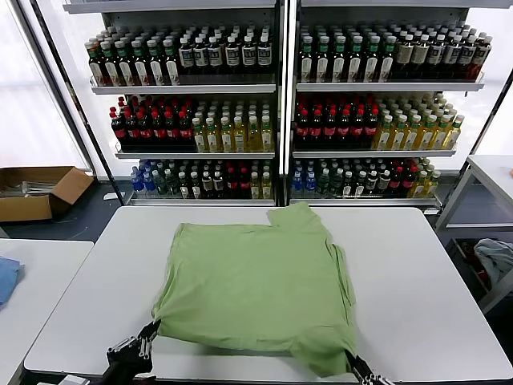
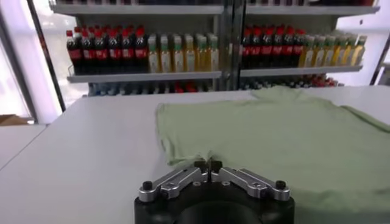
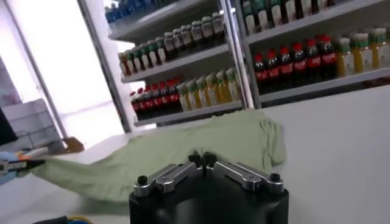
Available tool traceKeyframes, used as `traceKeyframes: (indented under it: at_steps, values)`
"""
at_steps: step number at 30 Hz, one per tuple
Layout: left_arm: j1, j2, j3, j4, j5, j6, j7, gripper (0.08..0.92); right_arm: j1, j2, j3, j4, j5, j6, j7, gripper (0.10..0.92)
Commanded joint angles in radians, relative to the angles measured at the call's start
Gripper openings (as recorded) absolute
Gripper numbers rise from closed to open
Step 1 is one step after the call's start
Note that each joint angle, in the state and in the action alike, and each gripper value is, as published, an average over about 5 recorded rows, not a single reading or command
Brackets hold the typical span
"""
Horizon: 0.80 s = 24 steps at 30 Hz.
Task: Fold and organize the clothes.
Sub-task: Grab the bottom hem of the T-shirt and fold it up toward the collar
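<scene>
Next, my right gripper releases the hem corner on the shirt's side edge [image 1: 333, 258], slightly nearer than the far sleeve.
The light green shirt [image 1: 256, 285] is on the white table [image 1: 417, 297], its near edge held up off it by both grippers, with one sleeve pointing to the far edge. My left gripper [image 1: 149, 330] is at the shirt's near left corner, shut on the hem; the left wrist view shows the fabric [image 2: 274, 131] puckered between its tips [image 2: 208, 163]. My right gripper [image 1: 353, 365] is at the near right corner, shut on the shirt edge; in the right wrist view the shirt [image 3: 183, 155] spreads away from its tips [image 3: 202, 158]. The checkered print and the buttons are hidden.
Shelves of drink bottles [image 1: 280, 104] stand behind the table. A cardboard box [image 1: 36, 192] sits on the floor at the left. A side table at the left holds a blue cloth [image 1: 6, 277]. A grey-blue cloth [image 1: 497, 257] lies at the right.
</scene>
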Motion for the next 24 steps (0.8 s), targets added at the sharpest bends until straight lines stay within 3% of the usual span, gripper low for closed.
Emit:
traceKeyframes:
  at_steps: [1, 13, 19, 24]
  values:
    - [-0.263, 0.051, 0.003, 0.112, -0.097, 0.029, 0.053, 0.087, 0.431, -0.065, -0.061, -0.034, 0.169, -0.142, 0.200, 0.108]
    - [-0.585, 0.069, 0.064, 0.379, -0.195, 0.103, 0.054, 0.087, 0.804, -0.189, -0.206, -0.368, 0.129, -0.189, 0.236, 0.108]
    - [-0.657, 0.069, 0.113, 0.490, -0.147, 0.098, 0.068, 0.087, 0.868, -0.186, -0.295, -0.514, 0.032, -0.202, 0.224, 0.108]
    - [-0.659, 0.057, 0.126, 0.540, -0.086, 0.090, 0.066, 0.099, 0.875, -0.182, -0.324, -0.527, -0.063, -0.269, 0.237, 0.120]
